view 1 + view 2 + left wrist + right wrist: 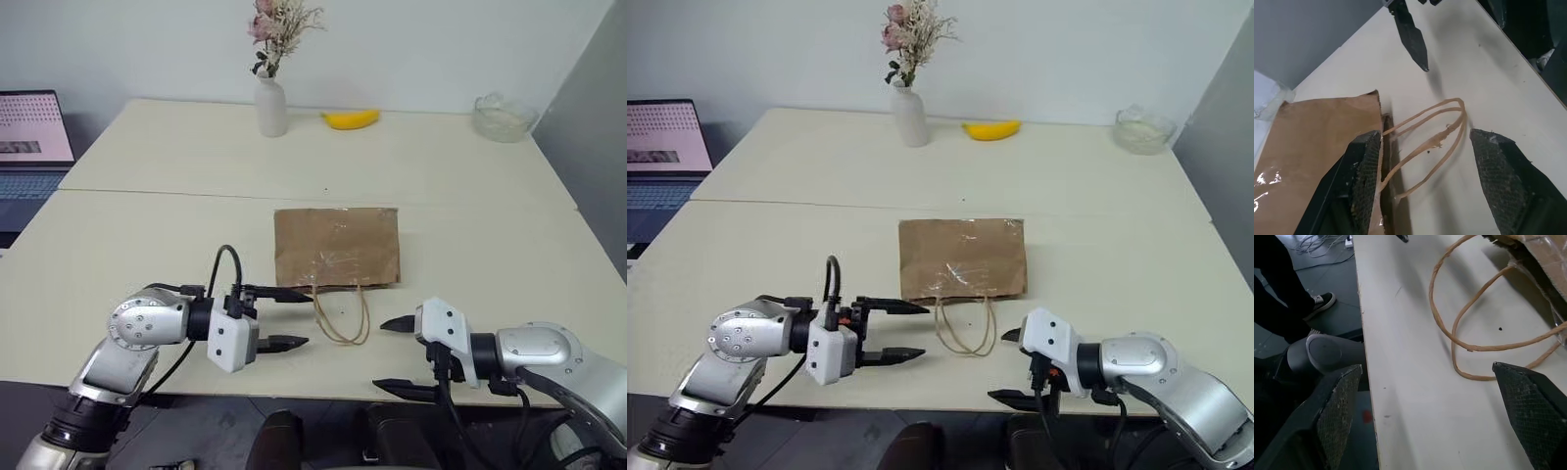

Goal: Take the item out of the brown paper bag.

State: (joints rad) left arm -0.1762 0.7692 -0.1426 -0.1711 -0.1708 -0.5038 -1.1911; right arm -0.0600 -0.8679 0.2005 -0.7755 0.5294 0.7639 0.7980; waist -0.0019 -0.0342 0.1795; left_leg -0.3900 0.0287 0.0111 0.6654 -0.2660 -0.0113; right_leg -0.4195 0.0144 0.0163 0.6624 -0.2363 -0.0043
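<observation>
My left gripper needs to take one handle [1433, 143] and lift it to open the brown paper bag's opening, as the bag lies flat with both handles together at its rim.
The brown paper bag [336, 247] lies flat in the middle of the table, its two tan loop handles [343, 318] trailing toward the front edge. My left gripper [306, 317] is open just left of the handles. One of its fingers [1364, 166] is at the bag's rim and the loops [1435, 132] lie in the gap, ungripped. My right gripper [380, 354] is open at the table's front edge, right of the handles [1464, 318], with nothing held.
At the back of the table stand a white vase of dried flowers [271, 106], a yellow banana [351, 118] and a glass bowl [504, 117]. A laptop [29, 147] is at the far left. A person's shoe [1322, 301] is on the floor beyond the table edge.
</observation>
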